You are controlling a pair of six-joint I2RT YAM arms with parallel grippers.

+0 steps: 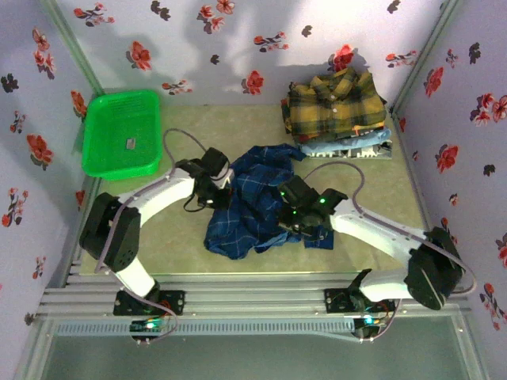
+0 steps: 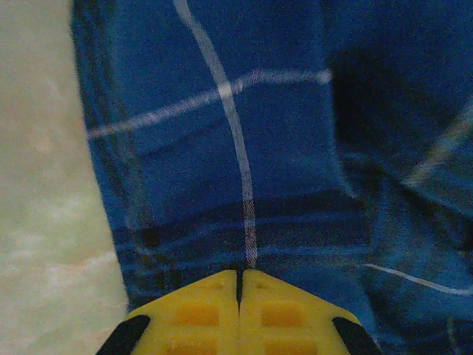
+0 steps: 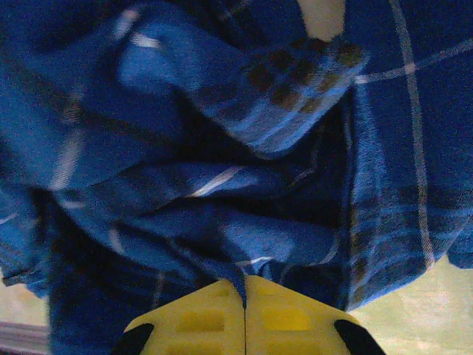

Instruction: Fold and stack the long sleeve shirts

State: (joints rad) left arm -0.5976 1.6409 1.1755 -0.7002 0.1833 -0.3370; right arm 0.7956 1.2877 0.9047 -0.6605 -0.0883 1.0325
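Note:
My left gripper is closed above the shirt's flat cloth, so it should open, pinch the shirt's outer edge (image 2: 123,259) and spread the shirt toward the basket.
A dark blue plaid shirt (image 1: 255,204) with thin white lines lies crumpled in the middle of the table, between both arms. My left gripper (image 1: 224,190) sits at its left edge, and in the left wrist view the yellow jaws (image 2: 240,272) are shut on the flat cloth (image 2: 244,148). My right gripper (image 1: 287,210) is on the shirt's right side; its jaws (image 3: 244,279) are shut with a fold of the bunched cloth (image 3: 222,148) pinched between them. At the back right, a folded mustard-yellow plaid shirt (image 1: 337,99) tops a stack of mixed clothes, one light blue and one black-and-white (image 1: 352,146).
A green plastic basket (image 1: 123,133) stands at the back left with a small object inside. Flowered walls close in the table on three sides. Bare tabletop (image 2: 44,222) shows left of the shirt and at the lower right (image 3: 436,310) of the right wrist view.

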